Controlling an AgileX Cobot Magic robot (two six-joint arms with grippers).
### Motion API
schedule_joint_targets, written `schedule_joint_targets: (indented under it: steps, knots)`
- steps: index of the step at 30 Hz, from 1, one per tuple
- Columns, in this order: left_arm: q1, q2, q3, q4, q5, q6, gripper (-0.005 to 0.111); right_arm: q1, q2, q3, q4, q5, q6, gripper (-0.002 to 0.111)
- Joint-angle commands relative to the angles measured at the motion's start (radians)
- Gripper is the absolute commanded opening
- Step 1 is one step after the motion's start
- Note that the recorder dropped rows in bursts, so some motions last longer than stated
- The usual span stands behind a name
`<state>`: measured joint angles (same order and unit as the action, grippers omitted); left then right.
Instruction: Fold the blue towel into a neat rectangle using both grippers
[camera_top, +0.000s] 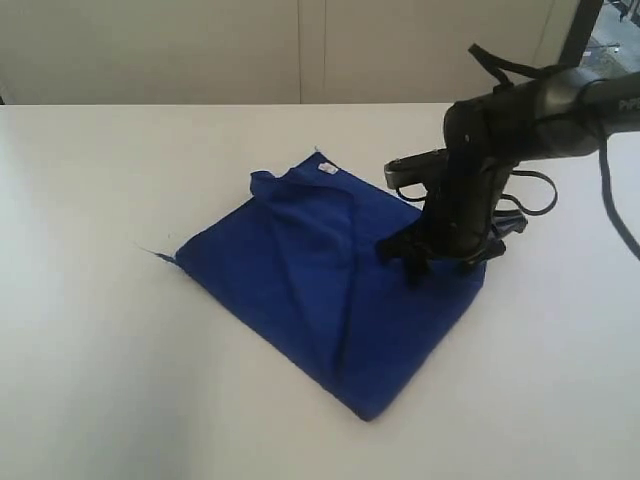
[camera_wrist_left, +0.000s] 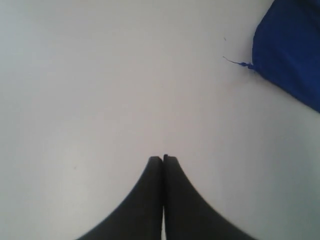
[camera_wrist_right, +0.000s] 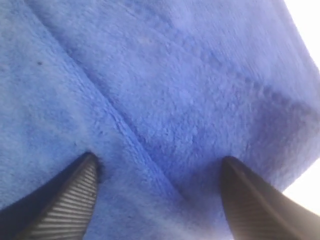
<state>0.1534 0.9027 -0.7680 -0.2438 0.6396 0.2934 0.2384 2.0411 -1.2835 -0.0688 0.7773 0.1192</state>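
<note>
I should next lift my right gripper and move it toward the near-side edge (camera_top: 208, 284) of the blue towel, close to its corner with the loose thread, and close it on the way, while it is still above the towel.
The blue towel (camera_top: 320, 275) lies folded on the white table, with a white tag (camera_top: 327, 169) at its far corner and a loose thread (camera_top: 155, 252) trailing from its left corner. My right gripper (camera_top: 440, 262) stands open, tips pressed down on the towel's right edge. In the right wrist view the blue towel (camera_wrist_right: 165, 100) fills the frame between the spread ribbed fingers (camera_wrist_right: 75, 200). My left gripper (camera_wrist_left: 163, 159) is shut and empty over bare table; it does not show in the exterior view. The towel's corner (camera_wrist_left: 290, 50) and its thread (camera_wrist_left: 235, 62) lie some way off.
The white table (camera_top: 100, 350) stretches round the towel on all sides. A pale wall (camera_top: 200, 50) runs behind the table's far edge. The right arm's black cables (camera_top: 530, 195) hang over the table right of the towel.
</note>
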Motion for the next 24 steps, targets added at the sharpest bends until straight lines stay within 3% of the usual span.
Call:
schedule_joint_targets:
  steps: [1, 11, 17, 20, 22, 24]
  knots:
    - [0.005, -0.006, 0.006, -0.01, 0.006, -0.003, 0.0, -0.01, 0.006, 0.076, -0.035, 0.175, -0.004, 0.065]
    - [0.005, -0.006, 0.006, -0.01, 0.006, -0.003, 0.0, 0.006, -0.212, 0.077, -0.028, 0.067, 0.016, 0.064]
    - [0.005, -0.006, 0.006, -0.01, 0.006, -0.003, 0.0, 0.12, -0.265, 0.077, 0.09, -0.053, -0.158, 0.054]
    - [0.005, -0.006, 0.006, -0.01, 0.006, -0.003, 0.0, 0.201, -0.25, 0.077, 0.163, -0.13, -0.26, 0.04]
    - [0.005, -0.006, 0.006, -0.01, 0.006, -0.003, 0.0, 0.274, -0.222, 0.077, 0.165, -0.21, -0.262, 0.02]
    - [0.005, -0.006, 0.006, -0.01, 0.006, -0.003, 0.0, 0.312, -0.197, 0.075, 0.165, -0.245, -0.262, 0.006]
